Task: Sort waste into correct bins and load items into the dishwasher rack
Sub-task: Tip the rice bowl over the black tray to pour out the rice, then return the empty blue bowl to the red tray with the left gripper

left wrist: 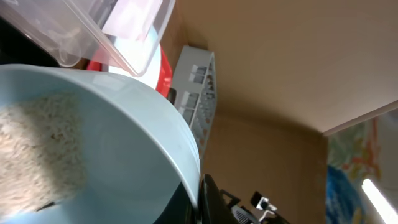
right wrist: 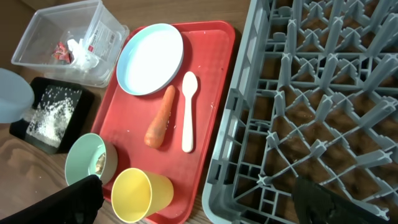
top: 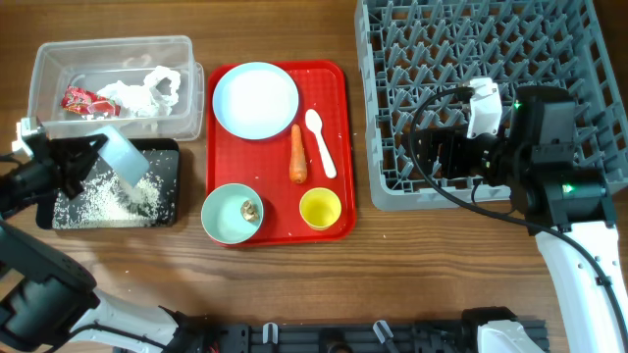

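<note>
My left gripper is going to let go of the pale blue bowl on the red tray [top: 252, 157] between the plate and the second bowl.
My left gripper [top: 98, 155] is shut on the rim of a pale blue bowl [top: 128, 159], held tilted over the black tray [top: 169, 191], where rice [top: 108, 201] lies. In the left wrist view rice [left wrist: 37, 149] still clings inside the bowl [left wrist: 130, 149]. The clear tub [top: 49, 59] holds a red wrapper [top: 78, 100] and white tissue [top: 147, 90]. The red serving tray [top: 334, 74] carries a plate [top: 255, 98], a carrot [top: 297, 155], a white spoon [top: 320, 142], a yellow cup [top: 320, 208] and a second bowl [top: 226, 211] with a brown scrap [top: 251, 209]. My right gripper [right wrist: 202, 202] is open and empty over the front left corner of the grey rack [top: 549, 39].
The rack fills the right side of the table, its near edge [right wrist: 242, 155] close beside the red tray [right wrist: 214, 68]. Cables [top: 442, 191] from the right arm lie across the rack's front. Bare wood [top: 412, 255] runs along the table's front.
</note>
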`<state>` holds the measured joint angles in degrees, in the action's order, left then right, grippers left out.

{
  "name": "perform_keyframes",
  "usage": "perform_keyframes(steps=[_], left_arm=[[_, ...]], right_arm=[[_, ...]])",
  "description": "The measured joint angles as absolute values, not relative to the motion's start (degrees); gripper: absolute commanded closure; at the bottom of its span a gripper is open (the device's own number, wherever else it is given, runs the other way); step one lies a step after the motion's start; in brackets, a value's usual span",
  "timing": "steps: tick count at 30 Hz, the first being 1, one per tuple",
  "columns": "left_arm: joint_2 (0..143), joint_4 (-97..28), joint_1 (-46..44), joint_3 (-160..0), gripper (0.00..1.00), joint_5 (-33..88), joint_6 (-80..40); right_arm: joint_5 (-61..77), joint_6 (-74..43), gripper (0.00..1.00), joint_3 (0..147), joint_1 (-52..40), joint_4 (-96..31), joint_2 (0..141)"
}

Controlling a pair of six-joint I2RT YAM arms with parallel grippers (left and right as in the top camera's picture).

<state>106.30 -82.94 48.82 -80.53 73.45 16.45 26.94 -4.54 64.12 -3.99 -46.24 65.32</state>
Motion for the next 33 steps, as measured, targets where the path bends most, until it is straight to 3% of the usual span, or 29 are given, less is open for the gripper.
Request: perform_keyframes(steps=[11,21,33], left_arm=[[106.3,-86.4,56.5,-80.5,0.96,75.7,16.4],[106.3,-82.8,56.6,-80.3,0.96,77.6,15.3],[106.3,-91.1,56.6,-80.2,0.96,79.0,17.6]], right_arm=[[26.9,-4.5,0.0,64.1,-4.0,-46.3,65.3],[26.9,-4.6,0.0,64.1,-4.0,-46.6,65.3],[26.9,-4.6,0.0,64.1,-4.0,-47.3,66.9]])
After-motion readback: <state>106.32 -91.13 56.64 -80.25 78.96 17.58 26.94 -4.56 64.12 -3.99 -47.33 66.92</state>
